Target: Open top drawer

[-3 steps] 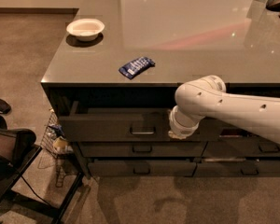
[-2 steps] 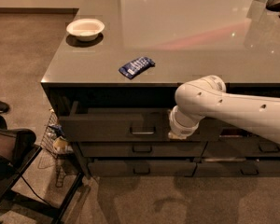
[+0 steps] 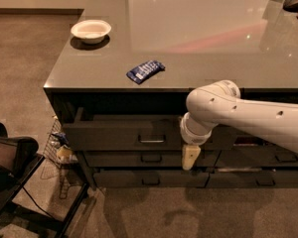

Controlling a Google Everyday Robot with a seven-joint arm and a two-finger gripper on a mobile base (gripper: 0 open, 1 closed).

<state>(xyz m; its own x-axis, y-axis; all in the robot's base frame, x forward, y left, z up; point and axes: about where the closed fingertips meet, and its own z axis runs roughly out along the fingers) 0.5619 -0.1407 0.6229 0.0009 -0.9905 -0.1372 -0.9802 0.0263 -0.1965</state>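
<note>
The top drawer is slightly open and my gripper hangs low beside its handle; next I rise, take the drawer front's top edge (image 3: 175,122) and pull.
The top drawer (image 3: 114,135) is a wide dark-grey drawer in the left stack under the counter. It stands pulled out a little, and its left side wall shows. Its small rectangular pull handle (image 3: 152,139) is at the centre of the front. My white arm comes in from the right. My gripper (image 3: 188,157) hangs downward just right of the handle, in front of the drawer's right end and the shallower drawer below. It is not on the handle.
A grey counter top (image 3: 198,43) carries a white bowl (image 3: 91,30) and a blue packet (image 3: 145,71). Two shallower drawers (image 3: 149,157) lie below the top one. A wire rack (image 3: 59,152) and a dark chair (image 3: 15,167) stand at the left on the floor.
</note>
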